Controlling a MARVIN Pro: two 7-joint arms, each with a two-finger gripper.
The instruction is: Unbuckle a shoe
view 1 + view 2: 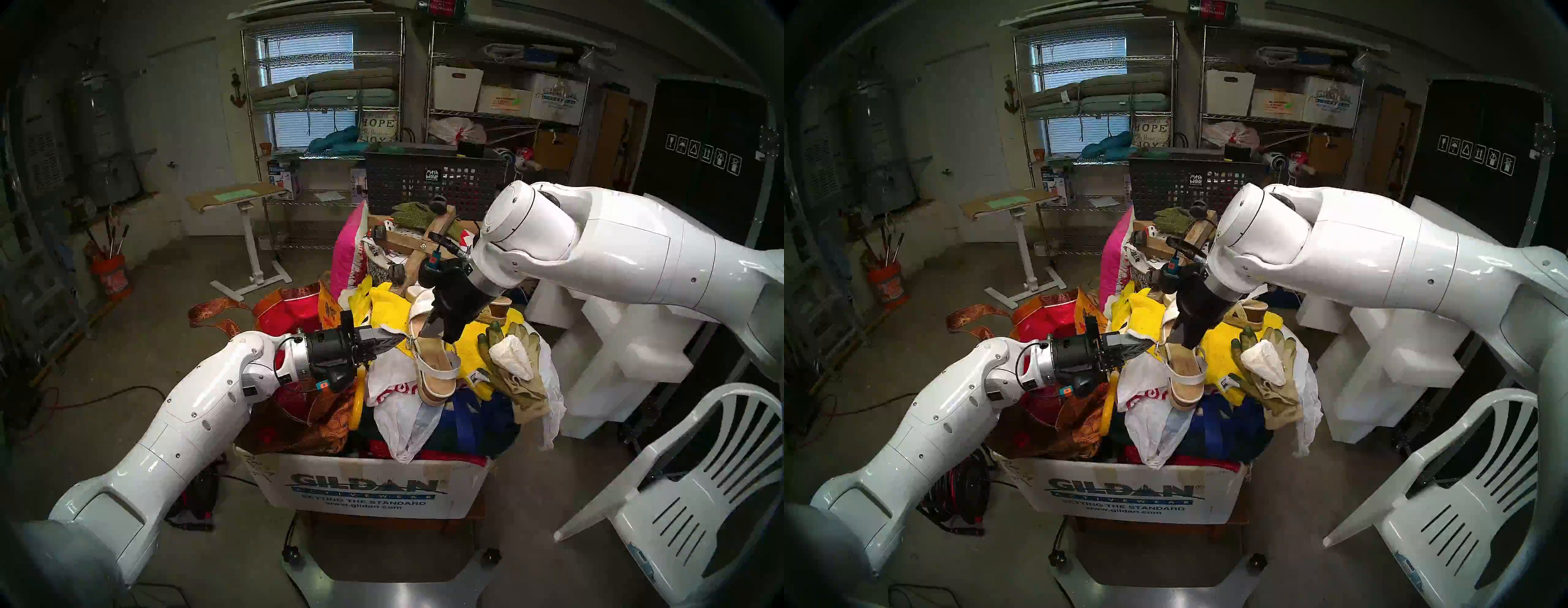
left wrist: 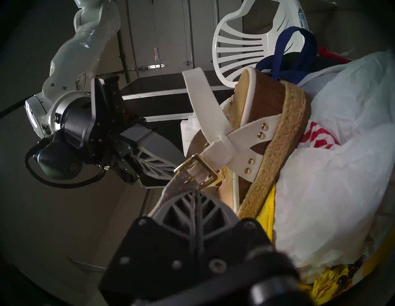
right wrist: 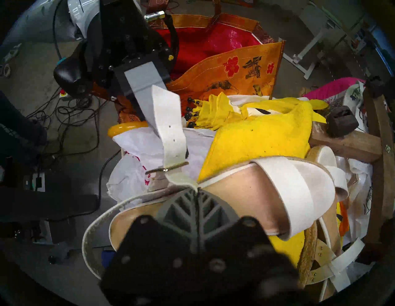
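Note:
The left gripper's fingers close just short of the gold buckle's frame, so the left gripper will open, move in and grab the buckle itself (image 2: pixel 196 171).
The shoe (image 1: pixel 439 373), a white-strapped sandal with a tan footbed (image 3: pixel 235 192) and jute sole (image 2: pixel 275 128), lies on top of a heap in a box. Its thin ankle strap runs through a gold buckle (image 2: pixel 196 171), and the holed free end (image 3: pixel 168 128) sticks up. My left gripper (image 1: pixel 405 337) comes in from the left and is shut on nothing, its tips right by the buckle (image 3: pixel 166 169). From above, my right gripper (image 1: pixel 430 331) is shut on the ankle strap, its tips (image 3: pixel 196 188) just beside the buckle. The two grippers nearly touch.
The heap fills a Gildan cardboard box (image 1: pixel 369 488): white plastic bag (image 1: pixel 399 407), yellow towel (image 1: pixel 475 339), work gloves (image 1: pixel 517 373), red-and-orange tote (image 1: pixel 297 314), twin sandal (image 1: pixel 418 297). A black mesh basket (image 1: pixel 432 178) stands behind, a white plastic chair (image 1: pixel 687 488) at right.

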